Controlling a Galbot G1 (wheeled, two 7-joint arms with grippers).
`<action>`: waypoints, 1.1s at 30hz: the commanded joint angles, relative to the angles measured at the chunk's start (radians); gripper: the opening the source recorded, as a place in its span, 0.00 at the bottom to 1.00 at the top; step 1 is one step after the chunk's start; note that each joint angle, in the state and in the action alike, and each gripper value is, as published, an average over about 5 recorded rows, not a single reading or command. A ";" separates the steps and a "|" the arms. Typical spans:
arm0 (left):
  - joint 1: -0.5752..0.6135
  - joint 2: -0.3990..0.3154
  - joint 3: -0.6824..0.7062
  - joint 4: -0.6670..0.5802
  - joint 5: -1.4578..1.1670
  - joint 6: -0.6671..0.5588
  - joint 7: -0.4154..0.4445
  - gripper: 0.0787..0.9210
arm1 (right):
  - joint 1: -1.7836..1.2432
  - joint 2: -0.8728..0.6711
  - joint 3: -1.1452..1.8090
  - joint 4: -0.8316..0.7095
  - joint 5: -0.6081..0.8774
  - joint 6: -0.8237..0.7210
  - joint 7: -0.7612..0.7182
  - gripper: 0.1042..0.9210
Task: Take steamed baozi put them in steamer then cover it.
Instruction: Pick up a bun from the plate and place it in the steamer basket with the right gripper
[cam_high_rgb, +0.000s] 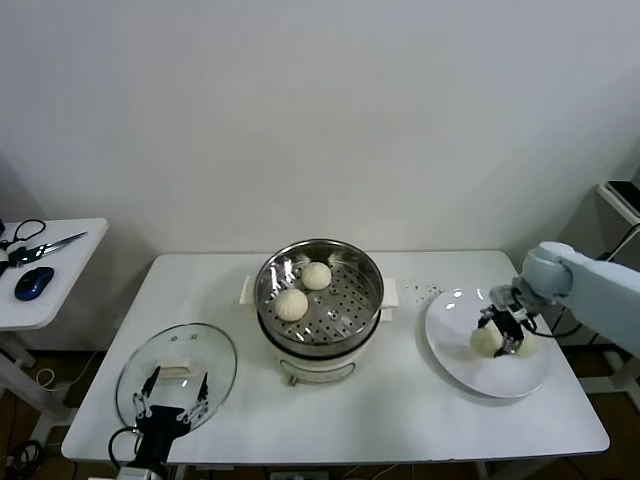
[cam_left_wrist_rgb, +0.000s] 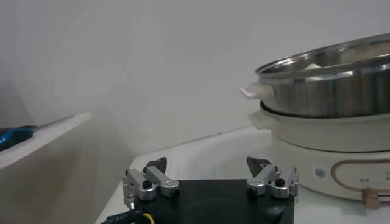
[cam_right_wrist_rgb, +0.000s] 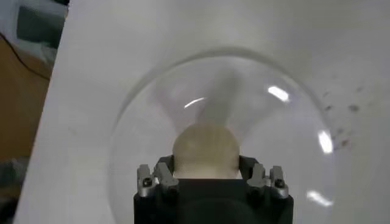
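Observation:
The robot's right gripper needs to release the baozi on the steamer's perforated bottom by its front rim (cam_high_rgb: 325, 328), in front of the other baozi.
The steamer (cam_high_rgb: 372, 298) stands mid-table on its white base, with two baozi (cam_high_rgb: 316, 276) (cam_high_rgb: 292, 303) on its perforated floor. It also shows in the left wrist view (cam_left_wrist_rgb: 329, 91). My right gripper (cam_high_rgb: 505, 335) is down on the white plate (cam_high_rgb: 450, 320) at the right, shut on a third baozi (cam_right_wrist_rgb: 205, 146), which sits between its fingers (cam_right_wrist_rgb: 164, 167). A fourth baozi lies beside it on the plate, partly hidden behind the gripper. The glass cover (cam_high_rgb: 215, 350) with its white handle (cam_high_rgb: 180, 368) lies flat at the front left. My left gripper (cam_high_rgb: 170, 400) (cam_left_wrist_rgb: 210, 164) hovers open and empty over the cover's near edge.
A side table at the far left holds scissors (cam_high_rgb: 45, 245) and a blue mouse (cam_high_rgb: 33, 282). Dark specks (cam_high_rgb: 425, 292) lie on the table between steamer and plate. A shelf with a dark object (cam_high_rgb: 625, 195) stands at the far right.

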 joint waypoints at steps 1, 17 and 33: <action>0.010 0.004 -0.002 -0.010 -0.006 0.007 0.001 0.88 | 0.510 0.176 -0.335 0.048 0.046 0.338 -0.005 0.70; 0.053 0.028 -0.020 -0.042 -0.057 0.012 0.009 0.88 | 0.446 0.576 -0.159 0.180 0.036 0.431 -0.013 0.71; 0.040 0.038 -0.032 -0.021 -0.063 0.006 0.008 0.88 | 0.190 0.700 -0.160 0.139 -0.177 0.476 -0.015 0.71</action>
